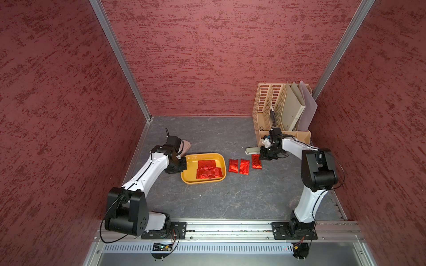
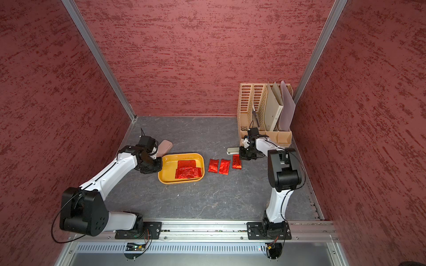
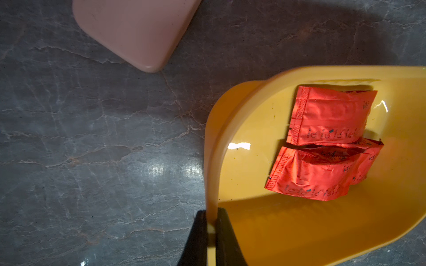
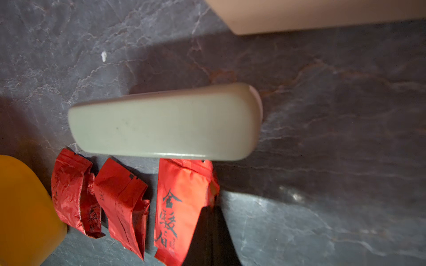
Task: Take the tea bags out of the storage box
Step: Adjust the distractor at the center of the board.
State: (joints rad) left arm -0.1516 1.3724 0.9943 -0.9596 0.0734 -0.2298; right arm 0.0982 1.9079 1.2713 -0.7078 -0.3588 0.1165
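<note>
The tea bag will go down from my right gripper on the table (image 1: 257, 168) (image 4: 176, 235) beside the middle tea bag of the row.
The mustard-yellow storage box (image 1: 191, 168) (image 2: 169, 168) lies left of the table's middle. Three red foil tea bags (image 1: 208, 170) (image 2: 187, 170) lie inside it, two of them overlapping (image 3: 311, 175) below the third (image 3: 327, 115). My left gripper (image 1: 183, 162) (image 3: 211, 214) is shut on the box's left rim (image 3: 212, 161). To the right of the box three more tea bags (image 1: 233, 165) (image 1: 244, 166) (image 1: 256, 161) lie in a row on the table. My right gripper (image 1: 262, 159) (image 4: 211, 208) is shut on the right edge of the rightmost bag (image 4: 182, 195).
A pale green stapler-like object (image 1: 252, 150) (image 4: 166, 124) lies just behind the row of bags. A pink flat object (image 1: 185, 147) (image 3: 136, 30) sits behind the box's left end. A tall beige file organiser (image 1: 281, 110) with folders stands at the back right.
</note>
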